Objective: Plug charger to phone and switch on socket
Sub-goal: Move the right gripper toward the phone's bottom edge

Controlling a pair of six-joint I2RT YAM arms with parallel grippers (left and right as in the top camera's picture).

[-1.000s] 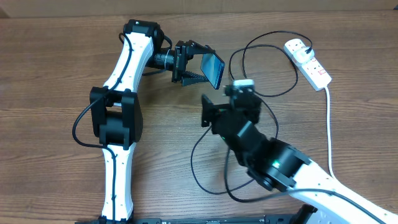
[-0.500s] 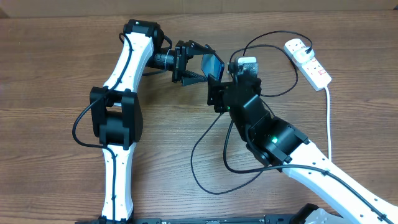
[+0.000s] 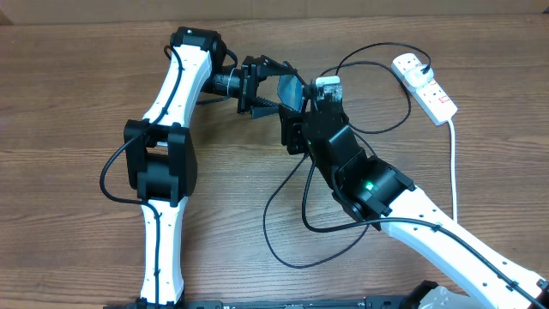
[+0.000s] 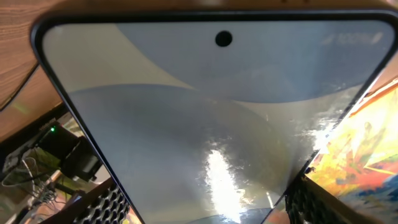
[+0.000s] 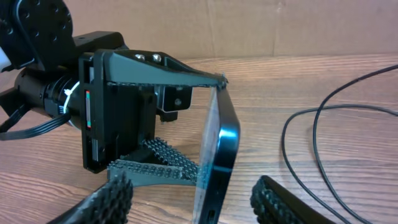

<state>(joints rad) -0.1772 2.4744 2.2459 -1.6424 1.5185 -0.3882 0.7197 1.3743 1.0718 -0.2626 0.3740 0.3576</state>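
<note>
I see my left gripper spans the phone's wide screen, so I need to grip the phone's lower edge (image 5: 210,202) with my right gripper and turn the phone edge-on to my left gripper.
My left gripper (image 3: 268,91) is shut on the phone (image 3: 290,87) and holds it on edge above the table. The phone's pale blue screen (image 4: 211,112) fills the left wrist view, with the left fingers (image 4: 211,208) at its sides. My right gripper (image 5: 193,186) is open, with one finger on each side of the phone's lower edge (image 5: 219,149) and not touching it. The charger's black cable (image 3: 283,225) lies in loops on the table and runs to the white socket (image 3: 426,84). Its connector tip is not visible. The cable also shows in the right wrist view (image 5: 311,143).
The socket's thick white lead (image 3: 454,172) runs down the right side of the table. A cardboard wall (image 5: 249,28) stands behind the far table edge. The right arm (image 3: 377,193) lies over the cable loops.
My right arm has moved forward and slightly left until its open gripper sits around the phone. The left arm still holds the phone in about the same place.
</note>
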